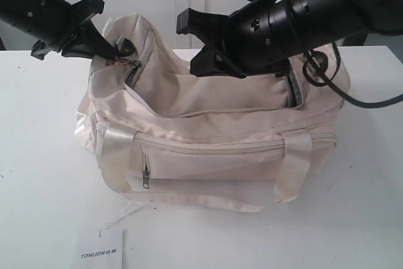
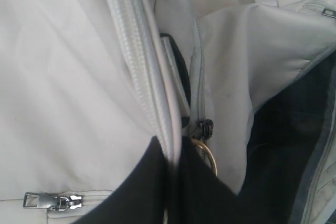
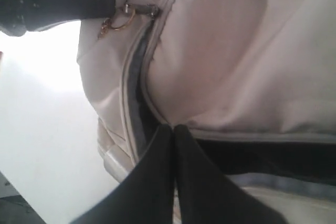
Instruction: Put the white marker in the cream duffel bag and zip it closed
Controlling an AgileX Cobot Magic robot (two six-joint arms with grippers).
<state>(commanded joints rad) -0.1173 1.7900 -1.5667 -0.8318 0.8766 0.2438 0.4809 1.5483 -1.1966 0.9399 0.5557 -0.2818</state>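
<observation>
The robot's right gripper is shut at the edge of the duffel bag's opening, short of the zipper slider, so it should open and take the gold keyring pull (image 3: 126,23) next to the left gripper.
The cream duffel bag (image 1: 208,137) lies on the white table (image 1: 44,155), its curved top zipper open and black lining (image 2: 286,145) showing. My left gripper (image 1: 113,47) (image 2: 172,148) is shut on the bag's piped edge at the left end. Right beside it are the zipper slider (image 2: 205,128) and the gold keyring pull (image 2: 209,153) (image 3: 118,24). At the top middle, my right gripper (image 1: 213,66) (image 3: 173,128) is shut, holding nothing, above the bag's opening. The left gripper's tip (image 3: 102,1) also shows in the right wrist view. The white marker is not in view.
A white TONLION tag card (image 1: 101,251) lies on the table at the front, tied to the bag by a string. The front pocket zipper pull (image 1: 146,179) hangs on the near side. A black cable (image 1: 368,102) droops from the right arm in front of the bag's right end.
</observation>
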